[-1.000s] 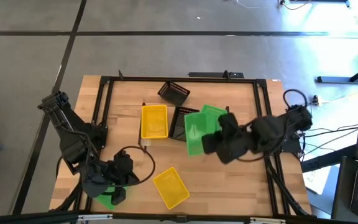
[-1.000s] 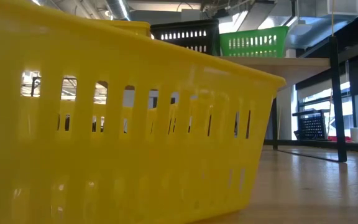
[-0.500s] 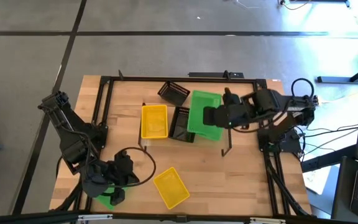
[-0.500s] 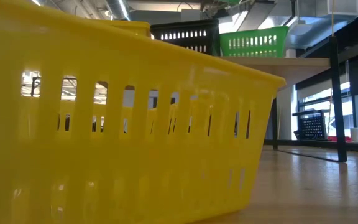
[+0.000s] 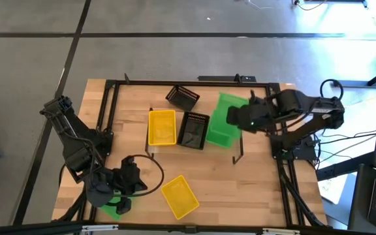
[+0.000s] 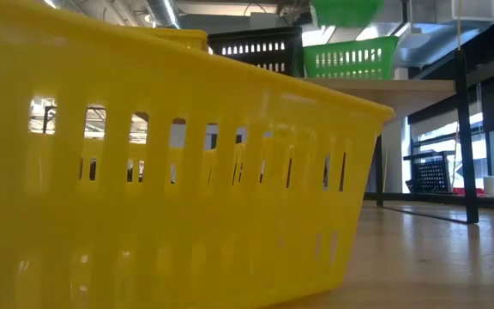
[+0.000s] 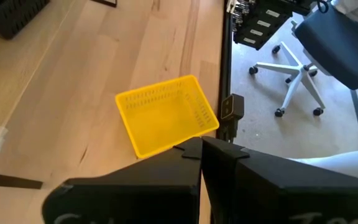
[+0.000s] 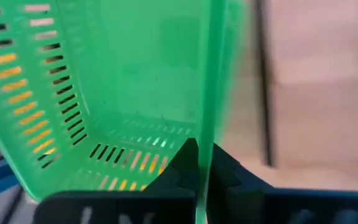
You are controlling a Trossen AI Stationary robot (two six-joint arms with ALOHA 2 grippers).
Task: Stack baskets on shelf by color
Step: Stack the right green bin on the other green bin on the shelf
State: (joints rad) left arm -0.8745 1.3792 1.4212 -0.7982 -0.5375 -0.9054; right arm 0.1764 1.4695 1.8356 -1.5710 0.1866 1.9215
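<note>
Next, I release the green basket from my right gripper inside the other green basket on the shelf [image 5: 224, 127]. The held basket still hangs above the shelf.
My right gripper [image 5: 245, 117] is shut on a green basket [image 5: 226, 124] and holds it in the air over the right end of the shelf [image 6: 384, 86]. In the low view this basket [image 6: 346, 10] hangs above another green basket [image 6: 350, 58] standing on the shelf, beside a black basket [image 5: 192, 129] and a yellow basket [image 5: 162, 127]. My left gripper [image 7: 201, 148] is shut on nothing at the near left, above the table; beyond it a second yellow basket [image 7: 166, 115] lies on the table. My right gripper pinches one side wall of the green basket at its rim [image 8: 202, 118], one finger inside the basket and one outside. The fingers slant down from above, on the table's right. The basket is lifted clear and hangs tilted above the shelf.
A black basket [image 5: 183, 98] lies tipped on the table behind the shelf. A green basket [image 5: 114, 209] sits under my left arm at the near left edge. Black rails [image 5: 175, 83] frame the tabletop. The loose yellow basket [image 6: 170, 172] fills the low view's foreground.
My right gripper has carried the green basket from over the shelf's near middle toward the table's far and right edges, rolling as it went. The basket has turned about and now hangs over the shelf's right end, and the black basket on the shelf is uncovered.
</note>
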